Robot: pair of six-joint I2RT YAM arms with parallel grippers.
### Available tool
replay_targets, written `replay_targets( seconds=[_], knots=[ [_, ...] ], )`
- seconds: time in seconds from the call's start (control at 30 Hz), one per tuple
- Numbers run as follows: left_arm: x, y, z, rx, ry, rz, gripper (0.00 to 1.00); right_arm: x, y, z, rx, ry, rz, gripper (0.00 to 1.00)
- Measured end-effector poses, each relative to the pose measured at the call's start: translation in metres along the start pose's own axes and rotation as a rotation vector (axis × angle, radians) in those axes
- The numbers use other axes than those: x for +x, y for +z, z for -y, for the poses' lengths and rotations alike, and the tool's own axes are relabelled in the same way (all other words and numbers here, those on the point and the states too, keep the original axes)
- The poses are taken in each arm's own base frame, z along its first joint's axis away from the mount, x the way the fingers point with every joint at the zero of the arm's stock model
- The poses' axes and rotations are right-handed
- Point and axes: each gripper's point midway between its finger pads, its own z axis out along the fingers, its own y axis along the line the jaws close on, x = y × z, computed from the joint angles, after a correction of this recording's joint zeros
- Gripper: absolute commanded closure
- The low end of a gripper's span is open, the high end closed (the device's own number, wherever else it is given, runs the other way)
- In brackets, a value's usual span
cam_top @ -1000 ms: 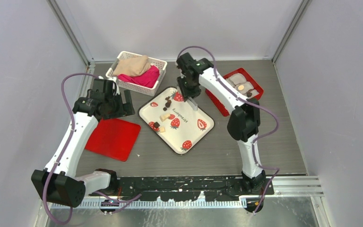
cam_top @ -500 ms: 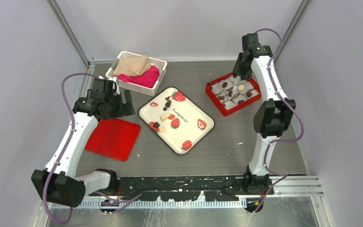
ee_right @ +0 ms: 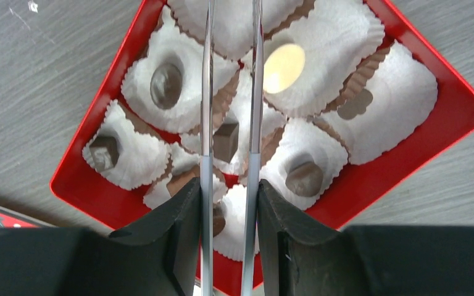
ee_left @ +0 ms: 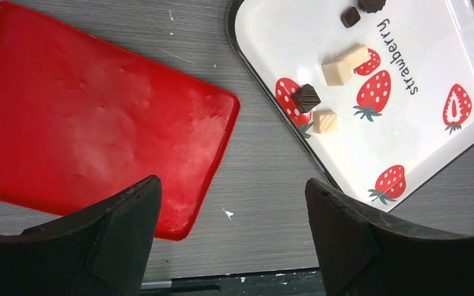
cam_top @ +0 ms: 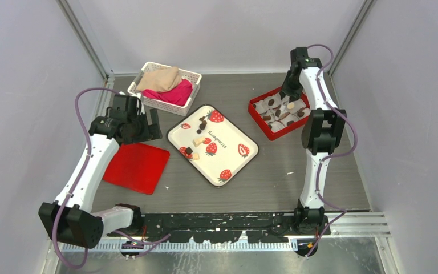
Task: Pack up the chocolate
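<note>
The robot's right gripper needs to set the metal tongs down on the bare table [cam_top: 300,164] in front of the red box.
Dark chocolate lumps [cam_top: 202,123] lie on the strawberry-print tray [cam_top: 231,154], with pale pieces [cam_top: 198,141] beside them. In the left wrist view one dark square [ee_left: 307,97] sits by pale pieces [ee_left: 344,63]. The red box [cam_top: 258,123] holds white paper cups, several with chocolate [ee_right: 166,85]. My right gripper [ee_right: 228,191] is shut on metal tongs [ee_right: 207,92] and hovers over the box [ee_right: 463,111]. The tong blades stand apart over a square chocolate [ee_right: 226,140] lying in its cup, and their tips are out of view. My left gripper [ee_left: 231,228] is open and empty above the table.
A red lid [cam_top: 136,166] lies flat left of the tray, also in the left wrist view [ee_left: 99,129]. A white basket [cam_top: 191,74] with cloth stands at the back left. Grey walls enclose the table on three sides.
My right arm has swung with the tongs from over the tray to the red box at the back right, then shifted slightly over it. The left arm has not moved.
</note>
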Motion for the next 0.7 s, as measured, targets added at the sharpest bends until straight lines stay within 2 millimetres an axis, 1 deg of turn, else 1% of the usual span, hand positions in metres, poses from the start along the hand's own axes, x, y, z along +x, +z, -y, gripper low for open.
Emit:
replay_targets(
  seconds=[0.03, 0.1, 0.2, 0.33, 0.53, 0.6, 0.7],
  knots=[
    [0.000, 0.000, -0.001, -0.006, 0.000, 0.000, 0.13, -0.002, 0.002, -0.001, -0.003, 0.002, 0.002, 0.99],
    [-0.001, 0.001, -0.002, -0.012, 0.000, -0.001, 0.13, -0.006, 0.007, 0.004, -0.001, 0.018, 0.001, 0.99],
    [-0.002, 0.002, -0.003, -0.018, 0.000, -0.001, 0.13, -0.007, 0.010, 0.008, 0.002, 0.027, -0.007, 0.99],
    [-0.002, 0.003, -0.004, -0.026, -0.001, -0.001, 0.13, -0.004, 0.012, 0.008, -0.004, 0.029, -0.014, 0.99],
    [-0.002, 0.004, -0.004, -0.028, -0.005, -0.002, 0.13, 0.020, 0.026, 0.016, 0.022, 0.023, -0.083, 0.99],
    [-0.002, 0.005, -0.004, -0.029, -0.006, -0.005, 0.13, 0.024, 0.029, 0.018, 0.027, 0.022, -0.093, 0.99],
    [-0.004, 0.005, -0.003, -0.028, -0.008, -0.004, 0.13, 0.024, 0.029, 0.018, 0.027, 0.022, -0.093, 0.99]
  ],
)
